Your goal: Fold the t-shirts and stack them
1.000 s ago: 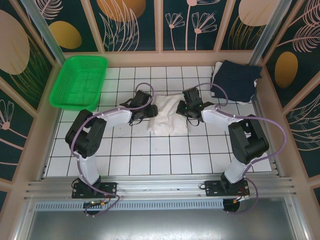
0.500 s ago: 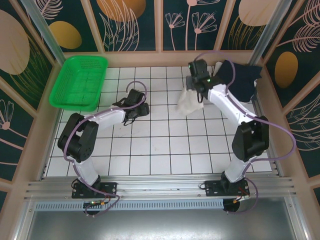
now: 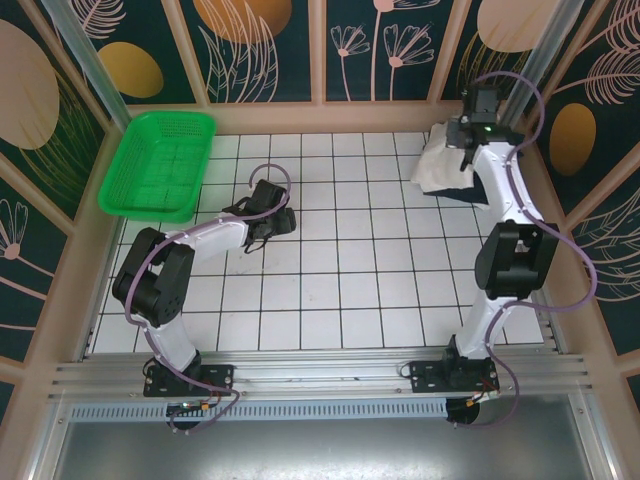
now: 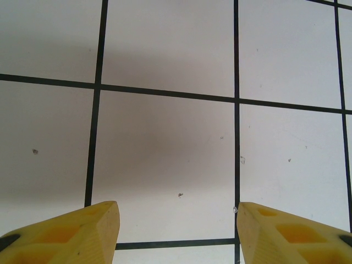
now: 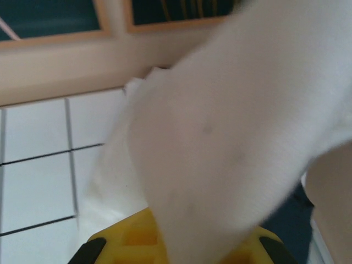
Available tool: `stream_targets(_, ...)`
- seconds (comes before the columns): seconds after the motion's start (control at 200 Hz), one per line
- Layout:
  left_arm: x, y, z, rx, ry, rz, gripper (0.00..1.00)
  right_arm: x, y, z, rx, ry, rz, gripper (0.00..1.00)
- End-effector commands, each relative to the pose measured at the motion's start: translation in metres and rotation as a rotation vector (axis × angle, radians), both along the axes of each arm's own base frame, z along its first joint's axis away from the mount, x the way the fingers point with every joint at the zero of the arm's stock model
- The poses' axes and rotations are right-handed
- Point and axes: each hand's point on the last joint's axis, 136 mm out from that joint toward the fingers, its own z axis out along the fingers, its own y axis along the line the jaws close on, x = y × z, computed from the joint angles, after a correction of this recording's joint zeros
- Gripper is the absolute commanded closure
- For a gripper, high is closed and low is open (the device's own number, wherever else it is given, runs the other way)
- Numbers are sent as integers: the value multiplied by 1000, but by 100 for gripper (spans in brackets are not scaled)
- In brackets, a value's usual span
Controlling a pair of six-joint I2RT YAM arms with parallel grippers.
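Observation:
My right gripper is to place the folded off-white t-shirt. Next, I lay it on top of the dark navy t-shirt (image 3: 481, 167) by the far corner.
The folded off-white t-shirt (image 3: 438, 168) hangs at the far right corner, held by my right gripper (image 3: 470, 135), which is shut on it. Up close in the right wrist view the cream cloth (image 5: 231, 143) drapes over the yellow fingers (image 5: 132, 239). Under it lies the dark navy t-shirt (image 3: 478, 188), mostly hidden, with a sliver of navy (image 5: 289, 220) at the lower right of that view. My left gripper (image 3: 283, 218) rests low over the tiled table left of centre. Its yellow fingertips (image 4: 82, 231) stand wide apart over bare tile, open with nothing between them.
A bright green mesh basket (image 3: 160, 165) sits at the far left corner. The white tiled table (image 3: 340, 290) has wooden walls on three sides, and a metal rail runs along the near edge.
My right gripper has carried the off-white t-shirt from the table's middle up and right to the far right corner, over the navy shirt. The left gripper let go and drew back slightly left.

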Motion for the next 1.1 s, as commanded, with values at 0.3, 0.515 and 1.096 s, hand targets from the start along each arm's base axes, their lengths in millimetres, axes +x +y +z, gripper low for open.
stream_targets(0.3,-4,0,2,-3,21,-20,41,-15,-59,-6,112,-163,24,100)
stream_targets(0.515,1,-8,4,-21,24,-46,42,-28,-96,-3,170,-326,-43,100)
stream_targets(1.096,1,-10,7,-23,21,-57,42,25,-138,-72,357,-351,79,100)
